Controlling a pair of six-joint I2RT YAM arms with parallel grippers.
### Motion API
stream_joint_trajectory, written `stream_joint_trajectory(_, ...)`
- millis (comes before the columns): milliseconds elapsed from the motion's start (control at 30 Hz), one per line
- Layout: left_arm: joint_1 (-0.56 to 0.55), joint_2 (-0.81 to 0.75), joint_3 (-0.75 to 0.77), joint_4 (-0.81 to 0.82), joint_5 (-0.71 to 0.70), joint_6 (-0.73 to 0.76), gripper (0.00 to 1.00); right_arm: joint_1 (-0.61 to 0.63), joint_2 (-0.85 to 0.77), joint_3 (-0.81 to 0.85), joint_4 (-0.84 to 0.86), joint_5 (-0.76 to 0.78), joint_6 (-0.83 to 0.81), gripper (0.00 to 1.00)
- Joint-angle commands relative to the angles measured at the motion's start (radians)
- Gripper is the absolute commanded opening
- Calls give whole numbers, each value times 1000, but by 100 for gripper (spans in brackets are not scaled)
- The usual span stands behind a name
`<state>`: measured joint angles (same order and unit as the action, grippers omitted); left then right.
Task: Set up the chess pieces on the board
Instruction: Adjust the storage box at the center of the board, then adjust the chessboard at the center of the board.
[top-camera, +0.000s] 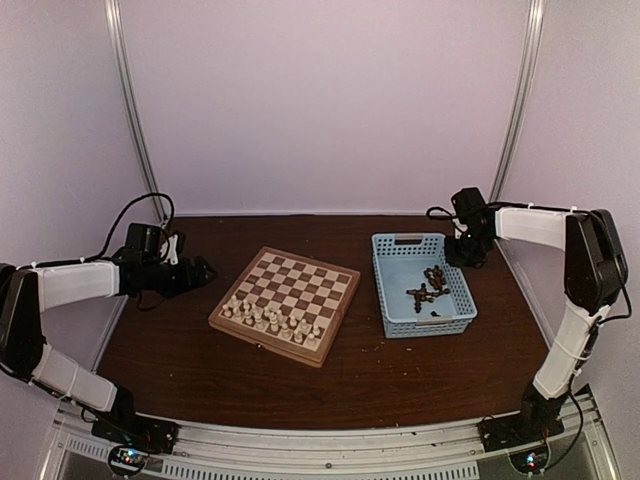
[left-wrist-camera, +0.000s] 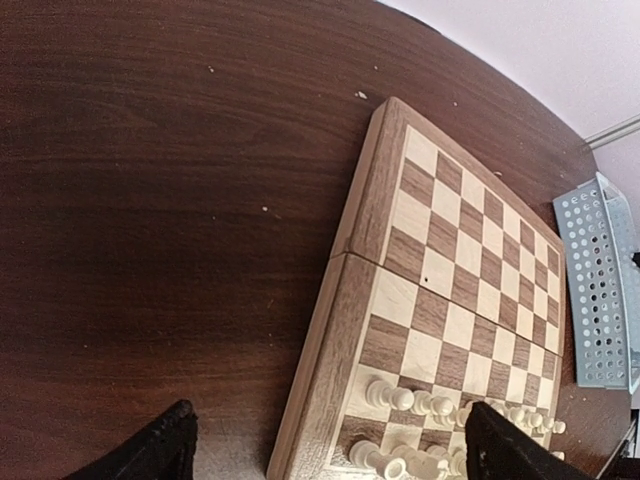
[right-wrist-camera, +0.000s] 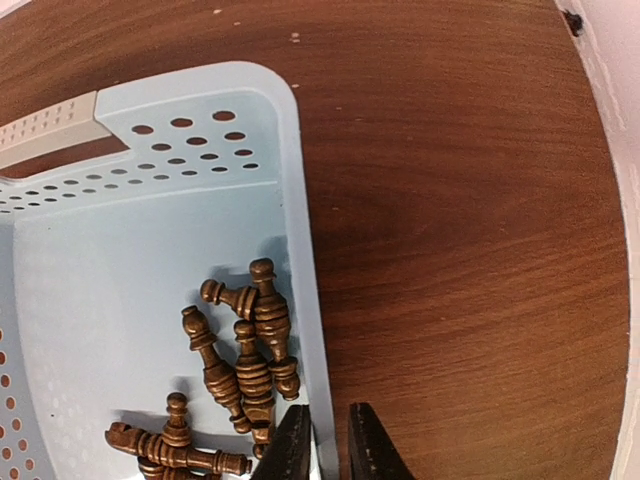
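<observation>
Next, I move my left gripper beside the board's near corner (top-camera: 210, 320), at the end of the cream pieces nearest my left arm, and close it there empty.
The board (top-camera: 300, 280) lies mid-table, with cream chess pieces (top-camera: 270, 318) in two rows along its near edge. In the left wrist view some of these cream pieces (left-wrist-camera: 400, 398) stand at the board's (left-wrist-camera: 450, 230) near corner. Several dark brown chess pieces (right-wrist-camera: 250, 340) lie heaped in the light blue basket (right-wrist-camera: 120, 260). My left gripper (top-camera: 205, 270) hovers left of the board, jaws wide open and empty (left-wrist-camera: 325, 440). My right gripper (top-camera: 468, 252) hangs over the basket's far right corner. Its jaws (right-wrist-camera: 328, 445) are nearly together, gripping the basket rim in the narrow gap.
The basket (top-camera: 400, 245) stands right of the board, its dark pieces (top-camera: 428, 290) near its right wall. Dark wooden tabletop (top-camera: 370, 380) surrounds both. White walls close in behind and at both sides.
</observation>
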<state>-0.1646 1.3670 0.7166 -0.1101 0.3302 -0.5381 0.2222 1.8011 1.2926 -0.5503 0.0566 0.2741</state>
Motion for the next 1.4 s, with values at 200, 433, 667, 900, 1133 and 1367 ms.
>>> stream_joint_trajectory(200, -37, -21, 46, -20, -39, 43, 94, -123, -214, -158, -14, 120, 50, 36)
stream_joint_trajectory(433, -214, -57, 172, -189, -190, 116, 95, -92, -346, -123, -32, 49, -8, 48)
stream_joint_trajectory(667, -441, -131, 279, -324, -263, 129, 95, 49, -329, -17, -31, -181, -57, 55)
stream_joint_trajectory(900, -610, -199, 237, -408, -357, 12, 98, 224, -135, 150, 21, -291, -25, 58)
stream_joint_trajectory(1133, -548, -404, 43, -450, -453, -113, 85, 343, 106, 388, 9, -315, 8, 59)
stream_joint_trajectory(1367, -240, -543, -135, -414, -178, -189, 59, 419, 331, 638, -54, -265, 47, 52)
